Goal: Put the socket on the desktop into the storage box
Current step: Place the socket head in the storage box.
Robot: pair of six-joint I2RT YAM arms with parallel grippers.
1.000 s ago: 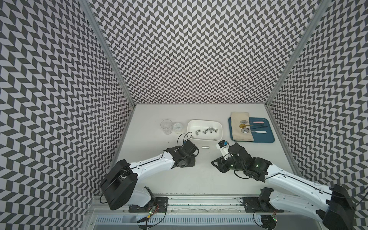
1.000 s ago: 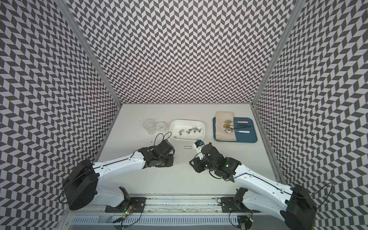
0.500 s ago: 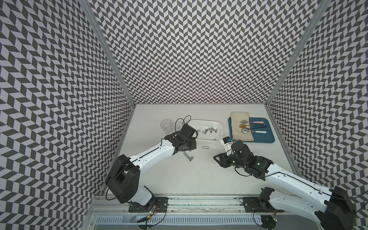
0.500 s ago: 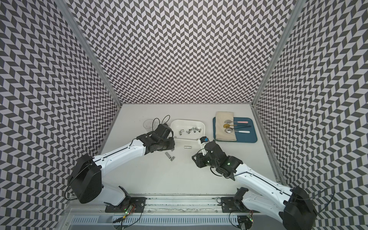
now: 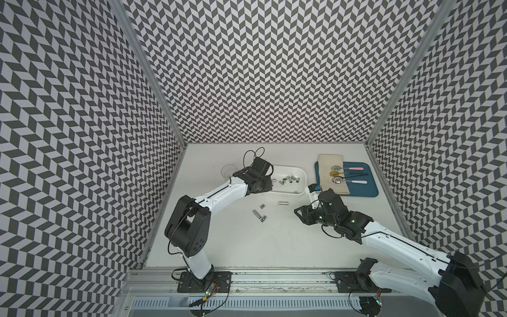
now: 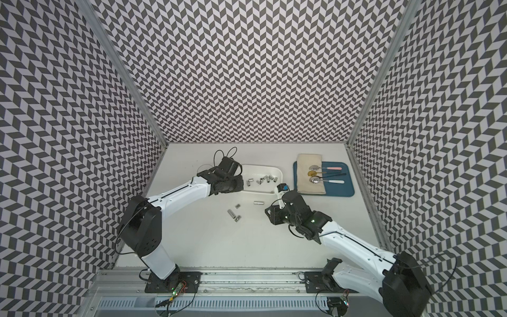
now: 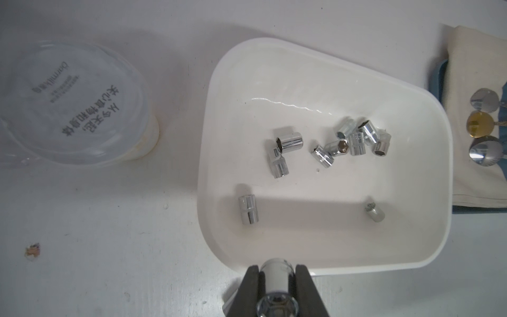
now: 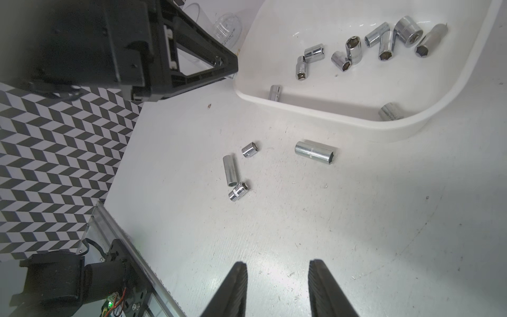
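I need to let go of the chrome socket with my left gripper inside the storage box (image 5: pixel 266 181) (image 7: pixel 250 151), between the cup-side and the touching sockets.
The white storage box (image 5: pixel 301 175) stands mid-back on the desktop (image 5: pixel 274 247) and holds several chrome sockets (image 7: pixel 288 142). My left gripper (image 7: pixel 277 270) is shut on a chrome socket (image 7: pixel 276 277) and hovers just outside the box's near left rim (image 7: pixel 201 170). In a top view the left gripper (image 5: pixel 267 182) is at the box's left end. Several more sockets lie loose on the desktop in front of the box, a long one (image 8: pixel 315 152) and smaller ones (image 8: pixel 238 191). My right gripper (image 8: pixel 277 264) is open and empty over bare desktop right of them.
A clear plastic cup (image 7: pixel 76 109) stands left of the box. A blue tray (image 5: pixel 367 189) with a beige cloth (image 5: pixel 330 170) and spoons (image 5: pixel 348 181) lies at the back right. Chevron walls close in three sides.
My left arm has swung from the loose sockets on the middle desktop back to the box's left end, carrying a socket. The right arm has barely shifted.
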